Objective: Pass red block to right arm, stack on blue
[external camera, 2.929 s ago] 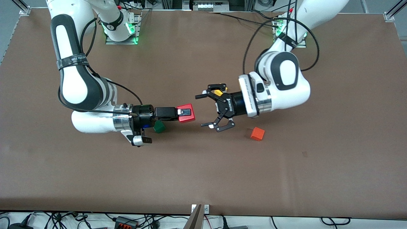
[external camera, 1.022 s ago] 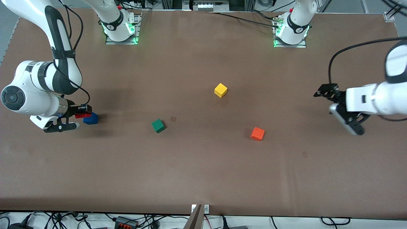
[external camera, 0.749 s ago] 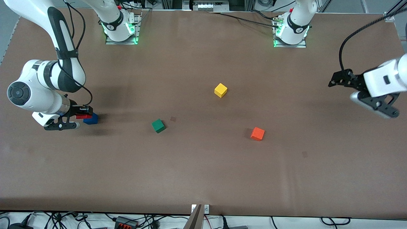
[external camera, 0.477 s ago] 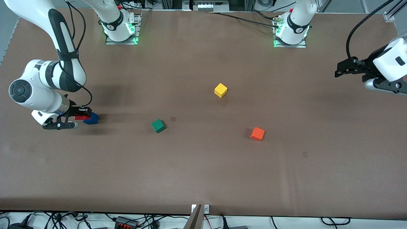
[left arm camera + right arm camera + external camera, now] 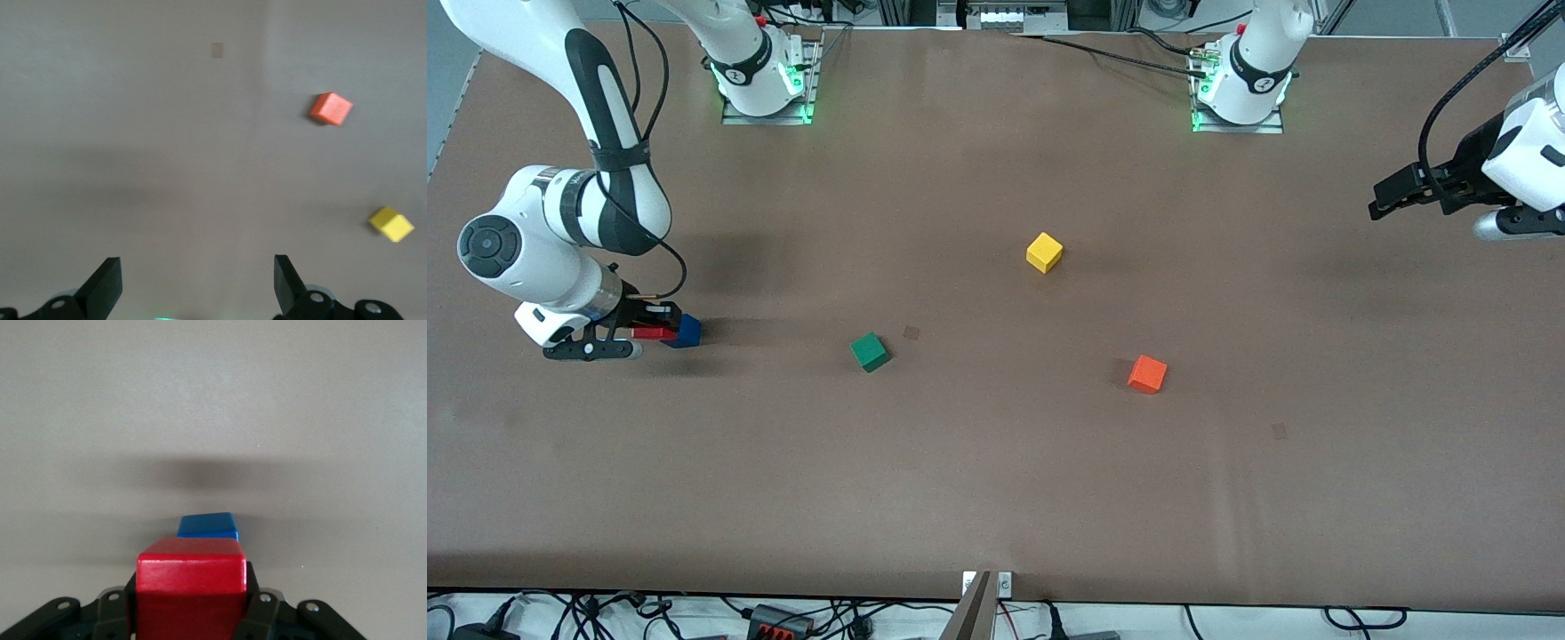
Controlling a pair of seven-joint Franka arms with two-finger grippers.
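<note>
Next, I let go of the red block with my right gripper on top of the blue cube [image 5: 672, 329] [image 5: 193, 580].
The red block [image 5: 649, 333] is held in my right gripper [image 5: 654, 332], whose fingers are shut on its sides. It hangs low, over the blue cube [image 5: 687, 331], at the right arm's end of the table. In the right wrist view the red block [image 5: 191, 583] fills the space between the jaws, and the blue cube [image 5: 208, 525] shows just past it on the table. I cannot tell whether the two touch. My left gripper [image 5: 1392, 194] is open and empty, raised over the left arm's end of the table, and its fingers [image 5: 107, 291] frame bare table.
A green cube [image 5: 869, 351] sits toward the middle of the table. A yellow cube [image 5: 1044, 252] lies farther from the front camera. An orange cube [image 5: 1147, 374] lies nearer it. The left wrist view shows the orange cube [image 5: 331, 109] and the yellow cube [image 5: 391, 224].
The right gripper has carried the red block from mid-table to over the blue cube and settled lower there. The left arm has drawn away to its own end of the table.
</note>
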